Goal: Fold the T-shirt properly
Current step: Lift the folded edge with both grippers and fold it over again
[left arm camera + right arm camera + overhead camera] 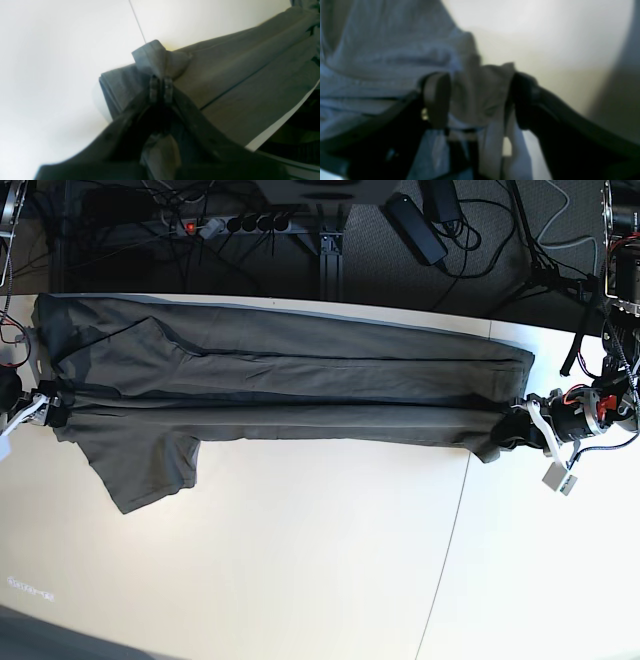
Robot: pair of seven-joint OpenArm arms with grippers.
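The robot's right gripper should next move to the loose end of the sleeve (135,498) that hangs toward the front of the T-shirt and close there.
The dark olive-grey T-shirt (300,370) lies stretched across the white table (300,560) as a long band folded lengthwise, one sleeve (150,465) hanging toward the front. At the band's right end my left gripper (510,432) is shut on a bunched corner of the cloth (160,60); the left wrist view shows the pinch at its fingertips (161,87). My right gripper (55,415) sits at the left end. In the blurred right wrist view its jaws (481,100) stand wide apart, with a loose fold of shirt (480,95) lying between the fingers (437,100).
A seam (450,530) runs through the tabletop from front to back at the right. Behind the far edge lie a power strip (230,223) and several cables. A small white tag (555,477) hangs by the left arm.
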